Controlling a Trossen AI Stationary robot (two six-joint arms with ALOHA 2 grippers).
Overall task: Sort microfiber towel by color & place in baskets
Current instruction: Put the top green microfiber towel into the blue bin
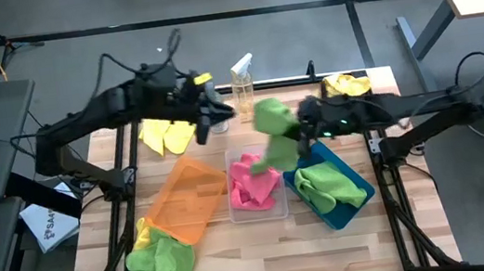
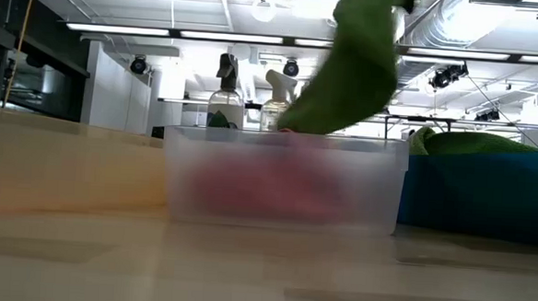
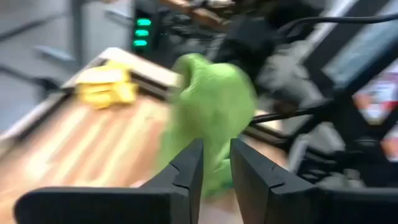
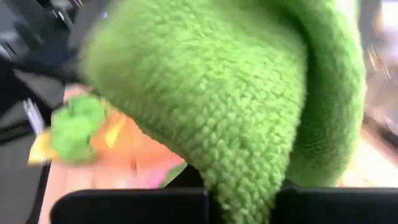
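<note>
Next, I let go of the lime green towel with my right gripper on top of the green towel in the teal basket (image 1: 326, 192). The lime green towel now hangs over the clear basket's far end.
My right gripper (image 1: 303, 127) is shut on a lime green towel (image 1: 274, 131) that hangs over the far end of the clear basket (image 1: 275, 208), which holds pink towels (image 1: 251, 186). The orange basket (image 1: 185, 199) lies to its left. The teal basket (image 1: 356, 206) to its right holds another green towel (image 1: 328, 185). My left gripper (image 1: 217, 111) hovers near the spray bottles, apart from the towel, its fingers (image 3: 189, 168) a narrow gap apart and holding nothing. Yellow towels (image 1: 167, 136) (image 1: 345, 84) lie near the far edge. A green and yellow heap (image 1: 159, 263) lies near the front left. My right gripper comes level from the table's right and pinches a bunched upper part of the green towel (image 4: 245, 193) between its two fingers. The towel (image 2: 357, 63) hangs below it, slack. Its lower end (image 2: 298, 123) is just above the clear basket's rim (image 2: 288, 140).
Two clear spray bottles (image 1: 243, 84) (image 2: 226, 98) stand at the far edge, close beside my left gripper. The three baskets sit side by side mid-table. Bare wood shows along the near edge (image 1: 314, 257) and at the far right.
</note>
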